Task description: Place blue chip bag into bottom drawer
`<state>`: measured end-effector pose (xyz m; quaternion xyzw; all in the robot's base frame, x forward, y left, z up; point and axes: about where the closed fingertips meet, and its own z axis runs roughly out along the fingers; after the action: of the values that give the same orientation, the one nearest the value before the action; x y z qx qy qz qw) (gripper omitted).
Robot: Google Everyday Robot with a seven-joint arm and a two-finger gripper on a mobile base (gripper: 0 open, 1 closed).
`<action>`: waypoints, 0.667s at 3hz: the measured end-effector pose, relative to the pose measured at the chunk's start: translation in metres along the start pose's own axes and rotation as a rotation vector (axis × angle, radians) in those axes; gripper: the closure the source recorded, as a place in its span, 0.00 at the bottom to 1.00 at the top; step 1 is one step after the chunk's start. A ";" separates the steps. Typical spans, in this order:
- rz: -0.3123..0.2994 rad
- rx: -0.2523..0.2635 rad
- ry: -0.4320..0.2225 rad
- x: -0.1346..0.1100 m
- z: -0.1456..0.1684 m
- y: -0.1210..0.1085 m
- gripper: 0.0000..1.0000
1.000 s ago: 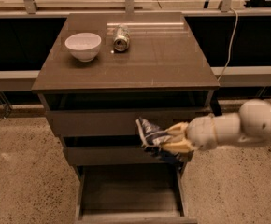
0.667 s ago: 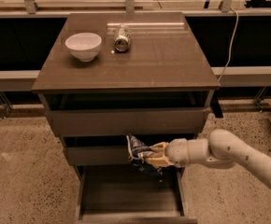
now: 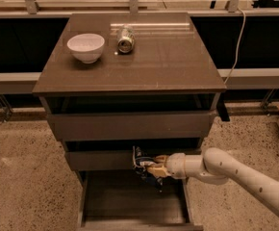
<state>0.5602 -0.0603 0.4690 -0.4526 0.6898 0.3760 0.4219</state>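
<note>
Next, I let go of the blue chip bag on the bottom drawer's flat inside (image 3: 152, 205), toward the drawer's front edge.
My gripper (image 3: 152, 169) reaches in from the right on a white arm and is shut on the blue chip bag (image 3: 142, 162), a crumpled dark blue foil bag with silvery panels. It holds the bag in front of the middle drawer's front panel, just above the back of the bottom drawer (image 3: 130, 203). The bottom drawer is pulled out, a shallow grey-brown tray with a flat floor.
A brown cabinet top (image 3: 168, 61) carries a white bowl (image 3: 85, 46) and a small metal can (image 3: 125, 38) lying on its side. Two wider drawer fronts (image 3: 130, 125) sit above the open drawer. A cable (image 3: 238, 32) hangs at the right; a speckled floor surrounds the cabinet.
My gripper has moved left and down with the bag, from beside the cabinet's right edge to over the open bottom drawer.
</note>
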 end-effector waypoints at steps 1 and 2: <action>0.044 -0.050 0.011 0.046 0.018 -0.002 1.00; 0.097 -0.137 0.047 0.087 0.029 0.020 1.00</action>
<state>0.5282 -0.0553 0.3810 -0.4550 0.6933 0.4316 0.3548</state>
